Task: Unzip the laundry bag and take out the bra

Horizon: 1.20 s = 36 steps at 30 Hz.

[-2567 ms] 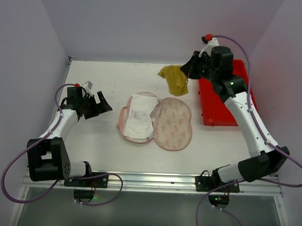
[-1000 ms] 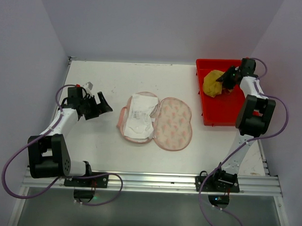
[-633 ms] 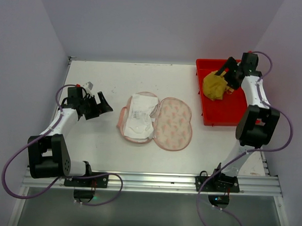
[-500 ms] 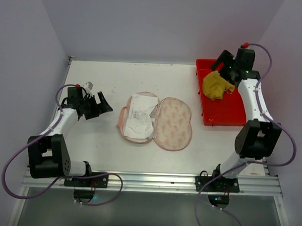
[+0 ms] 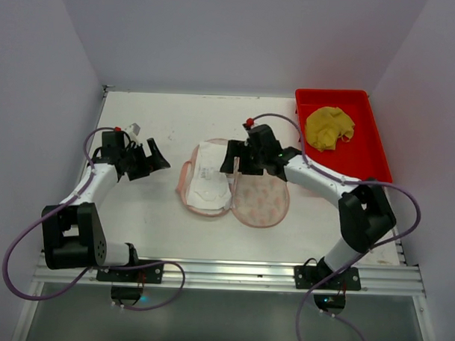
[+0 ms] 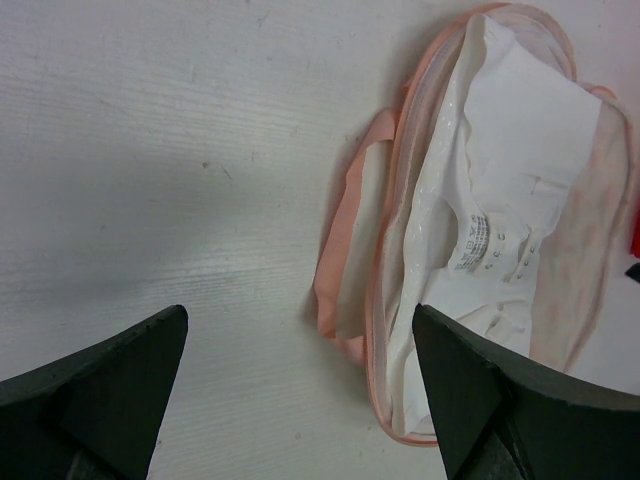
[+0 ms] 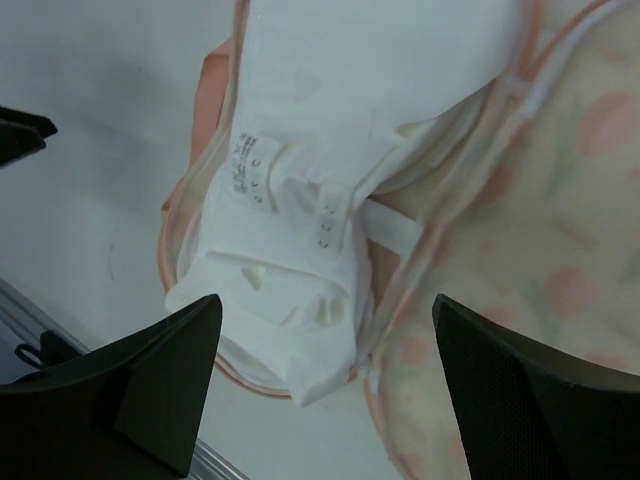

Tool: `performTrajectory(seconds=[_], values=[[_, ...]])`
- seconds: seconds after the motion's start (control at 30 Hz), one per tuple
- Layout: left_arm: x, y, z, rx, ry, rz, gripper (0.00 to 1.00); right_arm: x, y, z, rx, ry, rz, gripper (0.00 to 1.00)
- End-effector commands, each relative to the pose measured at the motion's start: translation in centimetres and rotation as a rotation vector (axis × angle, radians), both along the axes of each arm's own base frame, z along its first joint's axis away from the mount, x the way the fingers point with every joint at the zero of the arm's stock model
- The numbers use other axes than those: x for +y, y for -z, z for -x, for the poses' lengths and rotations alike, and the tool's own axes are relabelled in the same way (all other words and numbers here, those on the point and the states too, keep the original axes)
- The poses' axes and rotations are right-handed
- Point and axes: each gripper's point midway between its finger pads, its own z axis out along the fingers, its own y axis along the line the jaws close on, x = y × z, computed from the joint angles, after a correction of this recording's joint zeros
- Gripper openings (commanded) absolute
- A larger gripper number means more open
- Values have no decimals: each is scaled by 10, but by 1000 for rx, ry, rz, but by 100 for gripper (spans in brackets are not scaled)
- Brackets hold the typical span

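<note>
Next, the robot's right gripper will move to the white bra's hook strip point(image 5: 223, 181) point(image 7: 334, 222) nearest the printed half of the laundry bag and close there.
The laundry bag point(image 5: 263, 190) lies unzipped and spread flat mid-table, its printed half on the right and its pink-edged half on the left. In that left half rests a white bra point(image 5: 208, 177) with a label and rows of small hooks. My right gripper point(image 5: 229, 160) hovers open just above the bag, over the bra point(image 7: 330, 130) and beside the printed half point(image 7: 540, 250); nothing is between its fingers. My left gripper point(image 5: 157, 157) stands open and holds nothing, left of the bag's pink edge point(image 6: 345, 250), facing the bra point(image 6: 510, 170).
A red tray point(image 5: 340, 163) stands at the back right with a crumpled yellow garment point(image 5: 328, 128) lying in it. Purple walls close in the table on three sides. The arm bases and a metal rail run along the near edge.
My right arm let go of the yellow garment in the red tray, then swung left and down to hover over the open bag. The left arm has not moved.
</note>
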Motion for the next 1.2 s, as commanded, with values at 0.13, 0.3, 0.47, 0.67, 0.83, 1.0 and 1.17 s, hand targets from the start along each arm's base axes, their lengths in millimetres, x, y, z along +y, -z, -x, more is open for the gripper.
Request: performTrajectory(seconds=[0.13,0.3,0.47,0.67,0.83,1.0,1.17], values=[[0,-13,-5,-68,15,6,98,56,32,-3,-35,-83,-61,87],[1,-14,-5,-74,16,6,98,70,48,3,-18,-167,-73,84],[0,-14,-5,-74,17,6,98,78,62,17,13,-236,-96,75],[0,-14,-5,-73,15,6,98,83,58,20,-5,-284,-96,52],[1,-13,-4,-69,14,1,98,83,71,18,13,-277,-78,24],[1,-14,-5,-74,15,2,98,78,70,15,1,-280,-40,0],[1,-14,-5,-74,15,2,98,80,-15,15,-144,-318,-108,0]])
